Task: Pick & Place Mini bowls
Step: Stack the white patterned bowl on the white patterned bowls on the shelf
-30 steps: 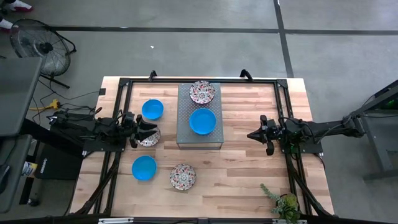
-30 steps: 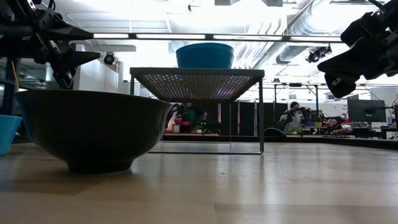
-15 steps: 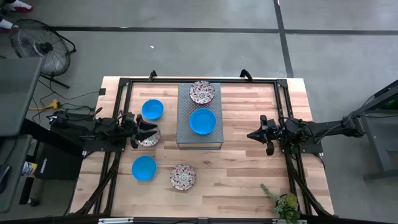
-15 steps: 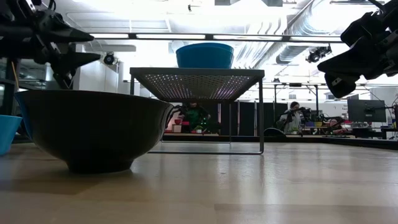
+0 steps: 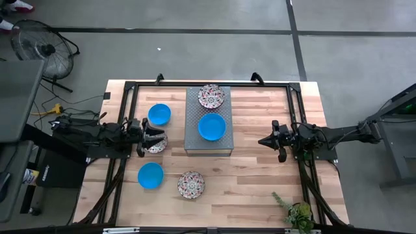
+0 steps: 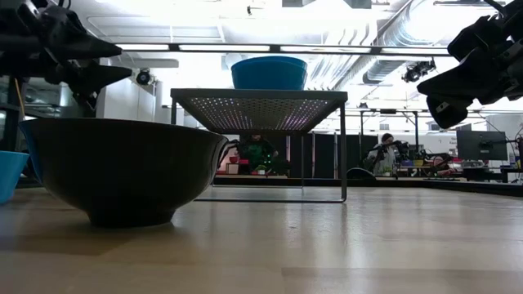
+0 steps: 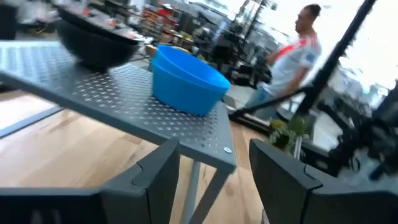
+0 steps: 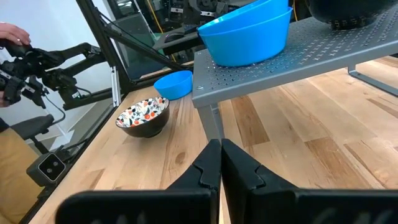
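Next, I close my left gripper on the patterned bowl's far rim [image 5: 189,173], on the bowl that stands on the table between the grey stand and the near edge.
The grey perforated stand [image 5: 208,144] carries a patterned mini bowl [image 5: 211,96] at its far end and a blue one [image 5: 212,127] in the middle. On the table rest two more blue bowls [image 5: 159,114] [image 5: 151,175] and two patterned ones [image 5: 156,145] [image 5: 191,184]. My left gripper [image 5: 155,136] hovers open and level above the left patterned bowl, pointing at the stand [image 7: 124,93], with nothing between its fingers [image 7: 158,177]. My right gripper [image 5: 263,140] hangs shut to the stand's right, clear of everything [image 8: 219,165].
A small potted plant [image 5: 298,213] stands at the table's near right corner. Black frame rails [image 5: 123,130] run along the table's sides. Bare wood lies between the stand and my right gripper. People show in the room beyond [image 7: 292,56].
My left gripper has rolled a little about the line it points along, staying where it was and keeping its fingers apart. The bowls and my right arm have kept still.
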You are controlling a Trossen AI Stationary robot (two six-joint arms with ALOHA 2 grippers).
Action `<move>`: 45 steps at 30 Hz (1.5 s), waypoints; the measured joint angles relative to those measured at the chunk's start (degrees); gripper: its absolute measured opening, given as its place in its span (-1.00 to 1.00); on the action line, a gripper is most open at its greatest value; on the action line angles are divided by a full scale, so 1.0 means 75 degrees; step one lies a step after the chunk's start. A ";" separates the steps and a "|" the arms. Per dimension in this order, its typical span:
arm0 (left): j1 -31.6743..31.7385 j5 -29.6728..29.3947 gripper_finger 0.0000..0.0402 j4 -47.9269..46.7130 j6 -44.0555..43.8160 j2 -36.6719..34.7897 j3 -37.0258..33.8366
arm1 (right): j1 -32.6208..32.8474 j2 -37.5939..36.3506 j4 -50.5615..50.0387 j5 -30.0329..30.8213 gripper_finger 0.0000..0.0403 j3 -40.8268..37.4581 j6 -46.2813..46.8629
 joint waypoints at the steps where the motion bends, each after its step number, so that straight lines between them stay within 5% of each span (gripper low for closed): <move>1: 0.0000 0.0198 -0.05 -0.0001 0.0189 0.0000 0.0001 | 0.0000 0.0000 0.0002 0.0000 -1.00 0.0000 0.0000; 8: 0.0000 0.1262 -0.05 -0.0313 0.0338 0.0308 0.0064 | 0.0000 0.0000 -0.0001 0.0000 -1.00 0.0000 0.0000; 13: 0.0000 0.1648 -0.05 -0.1544 0.0516 0.1037 0.0925 | 0.0000 0.0000 0.0002 -0.0001 -1.00 0.0000 0.0000; 24: -0.0003 0.2261 -0.05 -0.2982 0.0903 0.4100 0.3044 | 0.0002 0.0000 0.0002 -0.0002 -1.00 0.0000 0.0000; 32: -0.0532 0.2190 -0.05 -0.2989 -0.0823 0.5994 0.3824 | 0.0003 0.0003 0.0001 -0.0003 -1.00 0.0000 0.0000; 45: -0.2780 0.0099 -0.05 -0.2991 -0.5450 0.8699 0.4731 | 0.0000 0.0000 0.0002 -0.0001 -1.00 0.0000 0.0000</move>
